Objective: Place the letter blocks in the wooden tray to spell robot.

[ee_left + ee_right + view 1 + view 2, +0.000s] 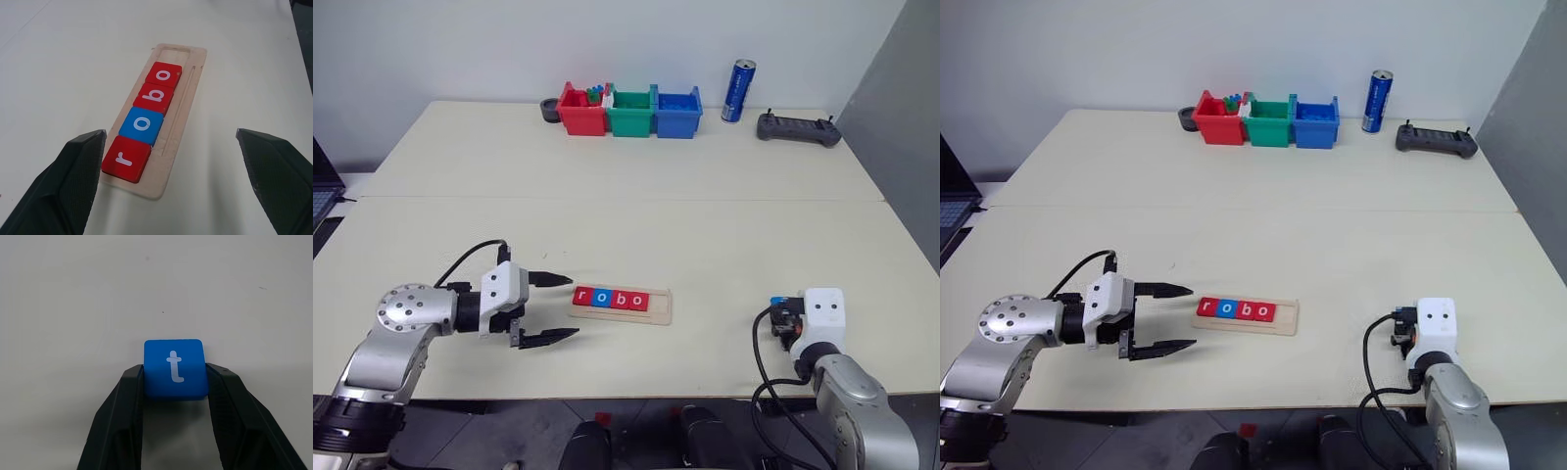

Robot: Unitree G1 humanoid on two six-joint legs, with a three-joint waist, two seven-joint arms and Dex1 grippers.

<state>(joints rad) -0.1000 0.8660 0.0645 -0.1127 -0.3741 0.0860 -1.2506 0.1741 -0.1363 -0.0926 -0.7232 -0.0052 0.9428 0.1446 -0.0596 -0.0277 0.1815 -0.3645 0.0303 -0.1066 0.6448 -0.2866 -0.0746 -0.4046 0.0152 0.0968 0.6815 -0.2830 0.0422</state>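
Observation:
I will put the blue "t" block down and grip its top and bottom edges (173,341), because my right gripper's finger covers the block's side that faces the red "o".
The wooden tray (661,305) lies near the table's front edge. It holds a row of letter blocks: red "r" (126,159), blue "o" (142,125), red "b" (154,98) and red "o" (163,75). The slot at the tray's right end is bare. My left gripper (570,305) is open just off the tray's left end, pointing along it, with nothing between its fingers. To the right of the tray, my right gripper (176,370) is shut on a blue "t" block (173,366), one finger against each side of it, low over the table.
Red (580,111), green (631,112) and blue (676,113) bins stand in a row at the table's far edge. A blue can (738,90) and a black controller (798,128) are to their right. A laptop corner (323,186) shows at the left.

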